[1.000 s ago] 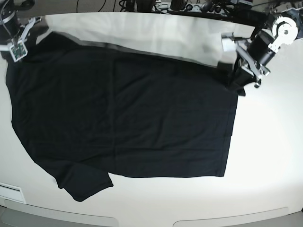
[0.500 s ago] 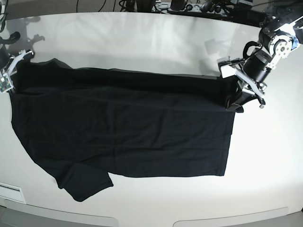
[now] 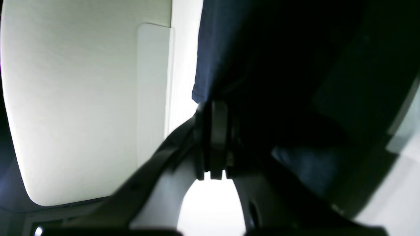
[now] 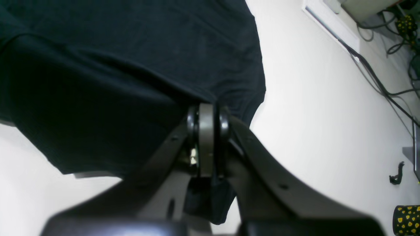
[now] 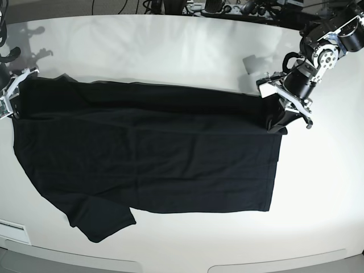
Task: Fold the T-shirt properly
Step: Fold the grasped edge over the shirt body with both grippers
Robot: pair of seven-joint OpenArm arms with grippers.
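Observation:
My left gripper needs to grab the folded band further in and pull [image 5: 253, 122] the T-shirt toward the back edge, because the T-shirt's front side edge lies far from my arms.
The black T-shirt [image 5: 148, 159] lies spread across the white table [image 5: 170, 45], with its far edge folded over as a long band toward the front. A sleeve sticks out at the front left. My left gripper [image 5: 278, 122] is shut on the shirt's far right corner, low over the table. In the left wrist view the gripper [image 3: 213, 108] pinches dark cloth [image 3: 295, 49]. My right gripper [image 5: 11, 108] is shut on the shirt's far left corner. In the right wrist view the gripper [image 4: 206, 111] grips the cloth [image 4: 131, 49], which drapes from it.
Cables [image 5: 227, 8] run along the table's back edge. A white strip [image 5: 11, 230] lies at the front left corner. Cables [image 4: 377, 82] and a black yellow-dotted object [image 4: 405, 216] lie beyond the table in the right wrist view.
Both grippers have carried the shirt's far edge toward the front and lowered it. The lifted, blurred cloth now lies as a flat folded band. The right gripper moved furthest.

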